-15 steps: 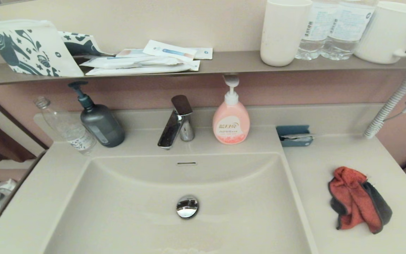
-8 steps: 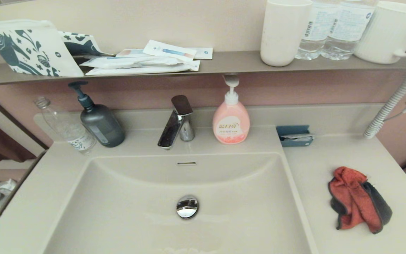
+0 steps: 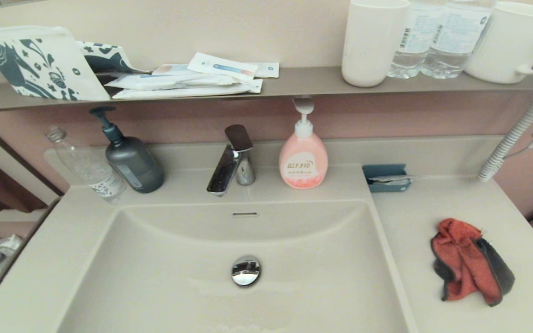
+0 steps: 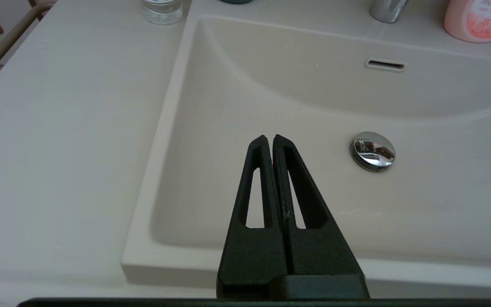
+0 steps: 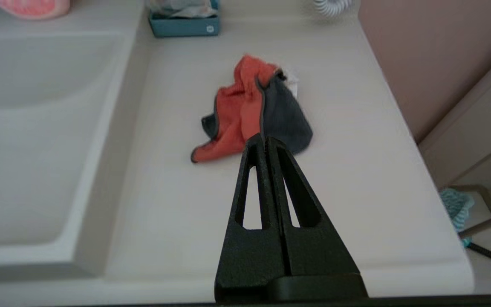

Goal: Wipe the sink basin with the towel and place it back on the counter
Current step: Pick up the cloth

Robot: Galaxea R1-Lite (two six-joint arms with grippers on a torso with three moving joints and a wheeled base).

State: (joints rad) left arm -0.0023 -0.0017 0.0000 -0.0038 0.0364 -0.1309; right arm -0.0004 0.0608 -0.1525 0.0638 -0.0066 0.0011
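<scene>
Next, I close my right gripper on the towel's middle (image 3: 472, 246) (image 5: 260, 89), where the red-orange cloth meets the top end of the dark grey flap.
The towel (image 3: 470, 261) lies crumpled on the counter (image 3: 424, 217) to the right of the sink basin (image 3: 178, 259), red-orange face up with a dark grey flap at its right. The basin holds only its chrome drain plug (image 3: 245, 270) below the overflow slot (image 3: 244, 214). My right gripper (image 5: 265, 137) is shut and empty, hovering over the counter short of the towel (image 5: 252, 108). My left gripper (image 4: 269, 138) is shut and empty above the basin's front left part, left of the drain plug (image 4: 372, 150). Neither gripper shows in the head view.
Behind the basin stand a chrome faucet (image 3: 230, 159), a pink soap pump (image 3: 303, 159), a dark grey pump bottle (image 3: 130, 157) and a clear bottle (image 3: 88, 169). A blue tray (image 3: 385, 178) sits at the counter's back. The shelf (image 3: 294, 83) above carries cups, bottles, packets and a patterned pouch (image 3: 35, 62).
</scene>
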